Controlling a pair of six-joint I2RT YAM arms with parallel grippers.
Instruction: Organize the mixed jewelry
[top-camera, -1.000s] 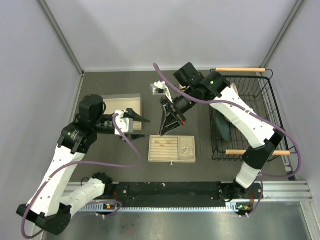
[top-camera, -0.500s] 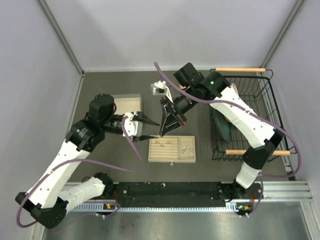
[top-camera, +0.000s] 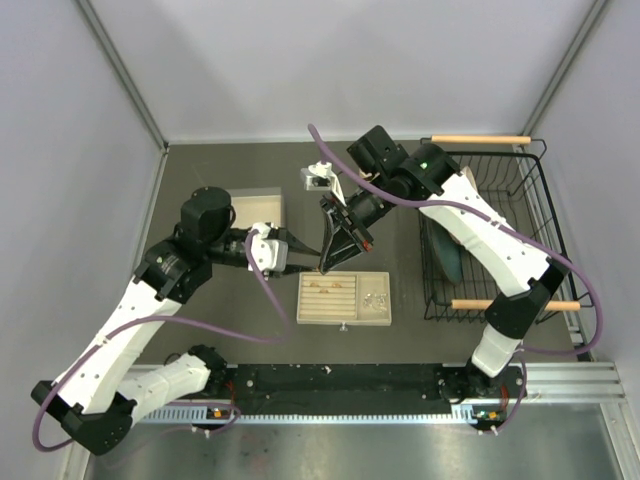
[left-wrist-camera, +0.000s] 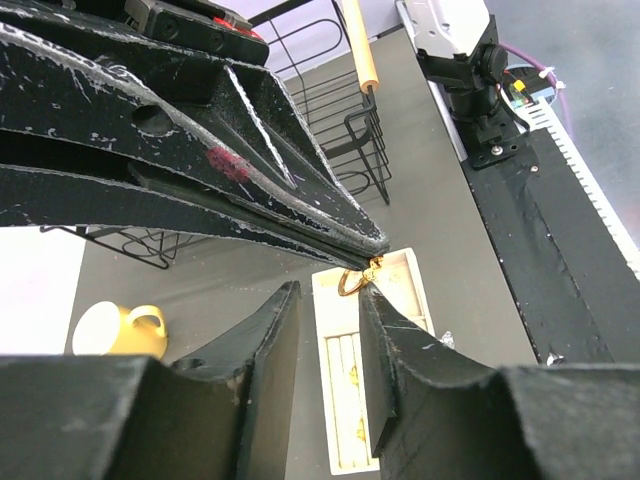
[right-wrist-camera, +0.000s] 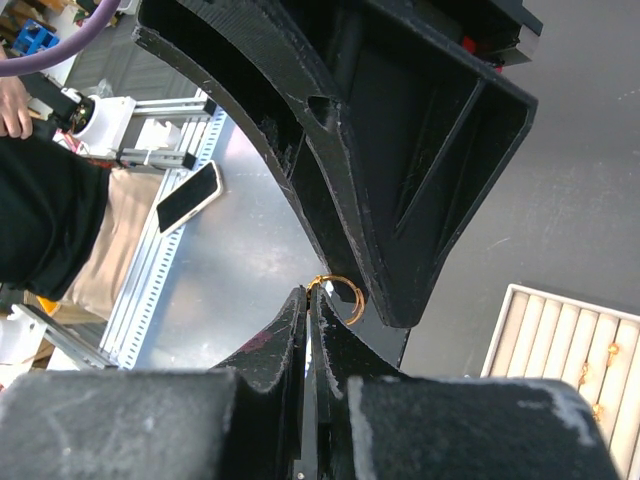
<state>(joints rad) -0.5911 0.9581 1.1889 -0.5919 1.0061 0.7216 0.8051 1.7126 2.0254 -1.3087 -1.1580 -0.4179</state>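
Note:
The band of the gold ring slants off the fingers of my right gripper, so my left gripper should hold it while my right gripper turns and takes hold of the ring's decorated side (left-wrist-camera: 375, 267).
My right gripper (right-wrist-camera: 307, 296) is shut on a thin gold ring (right-wrist-camera: 345, 300), pinched at its fingertips above the cream slotted jewelry box (top-camera: 343, 312). The same ring (left-wrist-camera: 351, 284) hangs just in front of my left gripper (left-wrist-camera: 328, 292), whose jaws stand apart on either side of it; the ring sits close to the right finger's tip. In the top view both grippers meet tip to tip at the box's far left corner, right gripper (top-camera: 322, 267) and left gripper (top-camera: 303, 256). Small gold pieces (top-camera: 320, 284) lie in the box's slots and a silvery cluster (top-camera: 374, 298) in its right compartment.
A black wire basket (top-camera: 490, 230) with wooden handles stands at the right. A shallow cream tray (top-camera: 255, 208) lies at the left behind my left arm. A yellow mug (left-wrist-camera: 115, 328) stands on the dark table. A tiny clear knob (left-wrist-camera: 447, 340) sits on the box's front side.
My left arm has swung right from the cream tray to the right gripper's tips, and its jaws have narrowed. The right arm has held still with the ring.

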